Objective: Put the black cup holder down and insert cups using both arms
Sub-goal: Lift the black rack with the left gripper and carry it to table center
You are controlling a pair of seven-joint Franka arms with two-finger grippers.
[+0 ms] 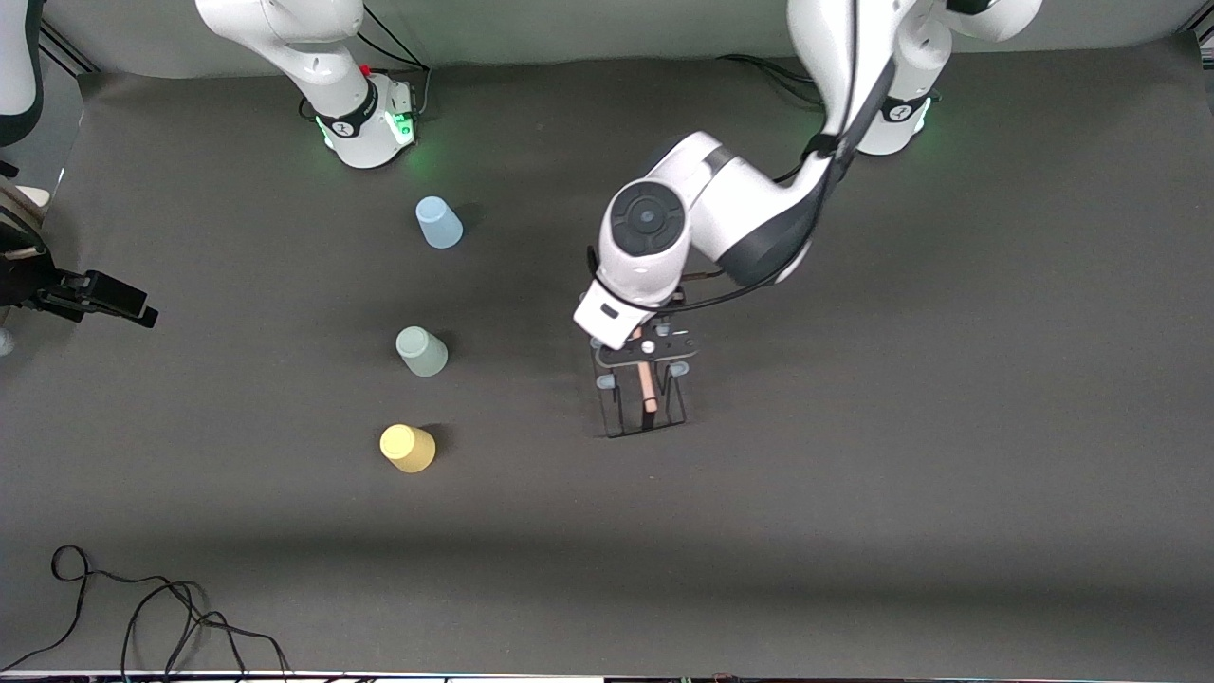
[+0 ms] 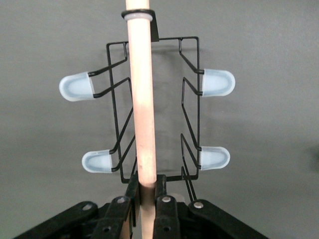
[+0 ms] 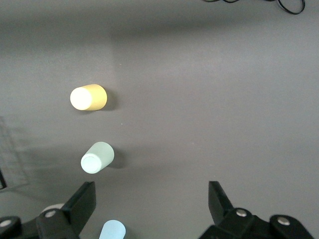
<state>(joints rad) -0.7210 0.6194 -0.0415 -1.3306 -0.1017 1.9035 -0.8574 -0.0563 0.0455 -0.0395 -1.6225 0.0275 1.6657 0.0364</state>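
Observation:
I need to set the black cup holder down with my left gripper on the mat (image 1: 609, 371) across from the pale green cup. The holder is now in the middle of the table.
The black cup holder (image 1: 645, 403) is a wire rack over the middle of the table, its base held up off the mat. My left gripper (image 1: 648, 359) is shut on its wooden rod handle (image 2: 141, 99), which the fingers (image 2: 164, 191) clamp from both sides. Pale-capped prongs (image 2: 218, 82) stick out on either side of the rod. The pale blue cup (image 1: 438, 222), pale green cup (image 1: 421, 351) and yellow cup (image 1: 408, 448) stand in a row toward the right arm's end. My right gripper (image 3: 151, 199) is open and empty, high over the table beside the cups; it is at the left edge of the front view.
My right gripper (image 1: 85, 292) juts in at the table edge on the right arm's end. Loose black cables (image 1: 142, 617) lie at the near corner on that end. The two arm bases (image 1: 365, 119) stand along the back edge.

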